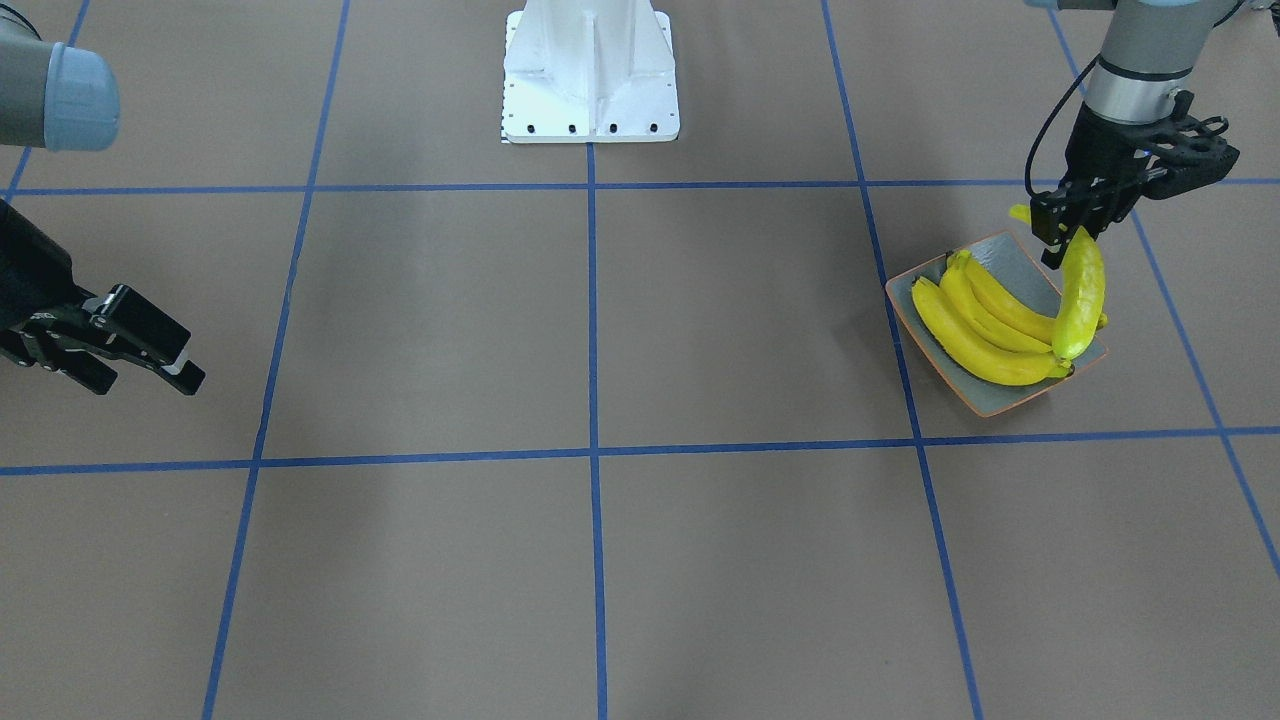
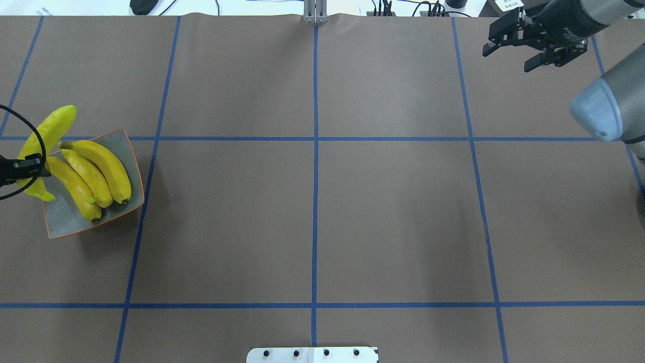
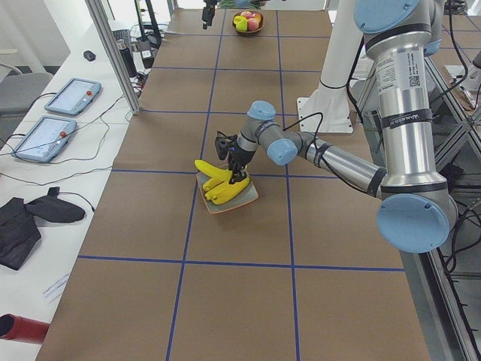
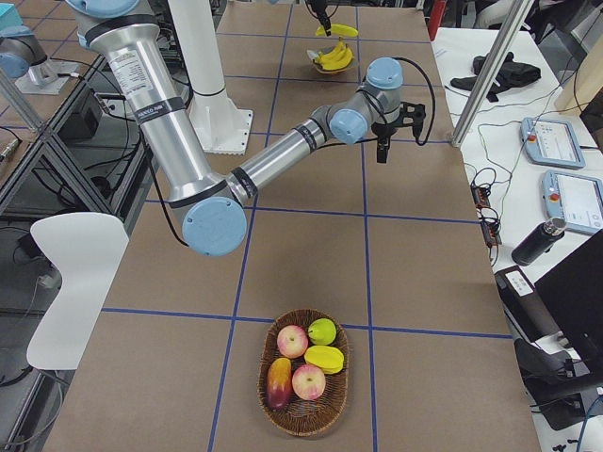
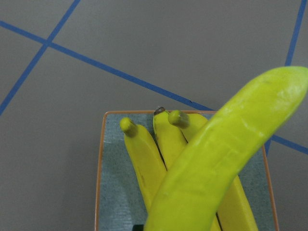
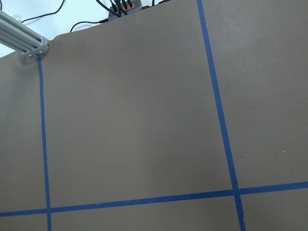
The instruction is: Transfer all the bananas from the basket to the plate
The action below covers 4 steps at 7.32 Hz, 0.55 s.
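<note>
My left gripper needs to let go of the greener-yellow banana across the middle of the yellow bananas (image 1: 1006,320) in the grey-blue plate.
Three yellow bananas (image 2: 93,174) lie side by side in the grey-blue plate (image 2: 68,222) with the orange rim at the table's left end. My left gripper (image 2: 31,169) is shut on a fourth, greener-yellow banana (image 2: 50,131) near its stem end. It holds that banana tilted over the plate's outer edge, above the others. In the front view the held banana (image 1: 1082,290) hangs from the left gripper (image 1: 1058,235) over the plate (image 1: 1000,400). The left wrist view shows the banana (image 5: 226,159) close up above the plate (image 5: 100,173). My right gripper (image 2: 508,58) is open and empty, far off.
A wicker basket (image 4: 283,414) holding apples and other fruit, with no banana visible, stands at the table's right end. The white robot base (image 1: 590,75) is at mid table. Blue tape lines cross the brown table. Tablets and cables lie on side benches.
</note>
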Motion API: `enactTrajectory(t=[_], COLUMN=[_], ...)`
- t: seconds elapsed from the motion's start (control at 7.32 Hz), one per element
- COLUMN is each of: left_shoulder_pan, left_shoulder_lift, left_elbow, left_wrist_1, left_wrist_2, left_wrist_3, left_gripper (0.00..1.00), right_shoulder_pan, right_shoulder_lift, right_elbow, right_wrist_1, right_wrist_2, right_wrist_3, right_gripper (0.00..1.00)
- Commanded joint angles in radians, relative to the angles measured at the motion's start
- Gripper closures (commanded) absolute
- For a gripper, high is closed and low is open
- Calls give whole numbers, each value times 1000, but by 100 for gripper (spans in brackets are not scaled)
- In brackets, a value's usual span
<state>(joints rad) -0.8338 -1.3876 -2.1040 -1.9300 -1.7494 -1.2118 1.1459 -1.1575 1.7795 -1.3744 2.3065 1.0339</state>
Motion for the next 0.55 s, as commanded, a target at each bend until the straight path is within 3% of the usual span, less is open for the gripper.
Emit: enactTrajectory(t=[0.0,0.41], left_shoulder_pan=[8,65], left_shoulder_lift=[-30,-54], left_elbow=[38,62], left_wrist_1=[-4,-15], left_wrist_2=[72,106], left_wrist_3=[121,198], left_gripper=[100,100], right_shoulder_pan=[0,2], right_shoulder_lift=[-1,-1], right_elbow=[-2,0], right_wrist_1=[0,0], right_wrist_2=[1,4], right_wrist_3=[0,0], right_gripper=[0,0])
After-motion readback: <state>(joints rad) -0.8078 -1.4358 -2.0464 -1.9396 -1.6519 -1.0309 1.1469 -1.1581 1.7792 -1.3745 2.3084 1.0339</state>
